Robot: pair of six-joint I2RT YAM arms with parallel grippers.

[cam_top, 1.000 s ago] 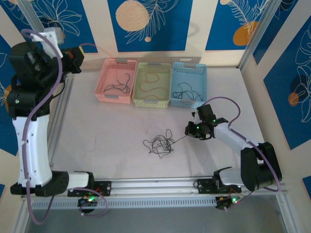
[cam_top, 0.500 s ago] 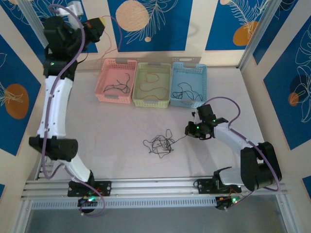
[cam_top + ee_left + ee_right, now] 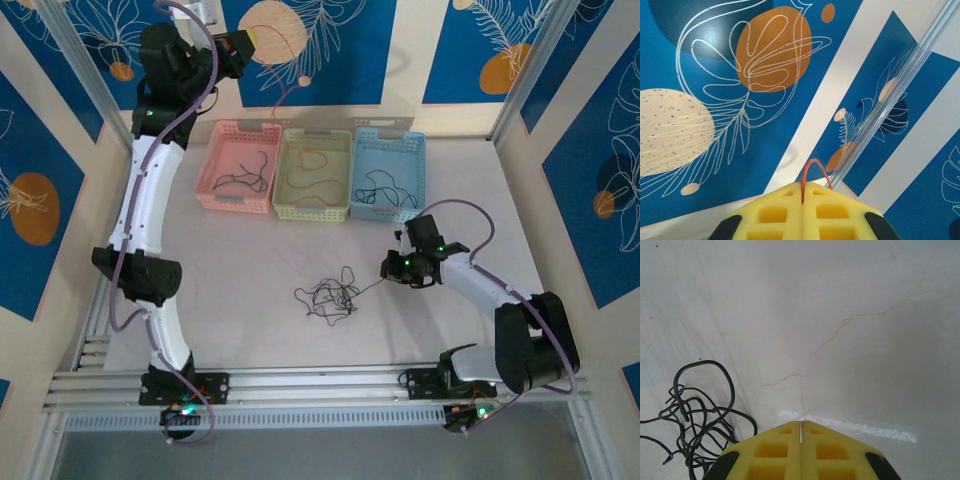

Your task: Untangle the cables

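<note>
Next, I release the orange-red cable from my left gripper in the near half of the pale green basket [image 3: 319, 187], over the orange cable.
A tangle of thin black cables [image 3: 330, 297] lies on the white table's middle and shows at the lower left of the right wrist view [image 3: 695, 415]. My right gripper [image 3: 386, 270] rests low just right of it, its yellow pads pressed shut [image 3: 801, 424]. A straight black strand runs from the tangle to its tip. No cable shows between the pads, so I cannot tell whether it grips the strand. My left gripper [image 3: 247, 42] is raised high at the back wall, shut [image 3: 802, 187] on an orange-red cable [image 3: 812, 162] that loops out of its pads.
Three baskets stand in a row at the back: pink [image 3: 214, 160] with a black cable, pale green [image 3: 284, 170] with an orange one, blue [image 3: 420, 170] with a black one. Patterned blue walls enclose the table on three sides. The arms' base rail [image 3: 320, 380] runs along the near edge.
My left arm has swung from the far left up and rightward, ending high above the pink basket with the orange-red cable. The right arm and the tangle have not moved.
</note>
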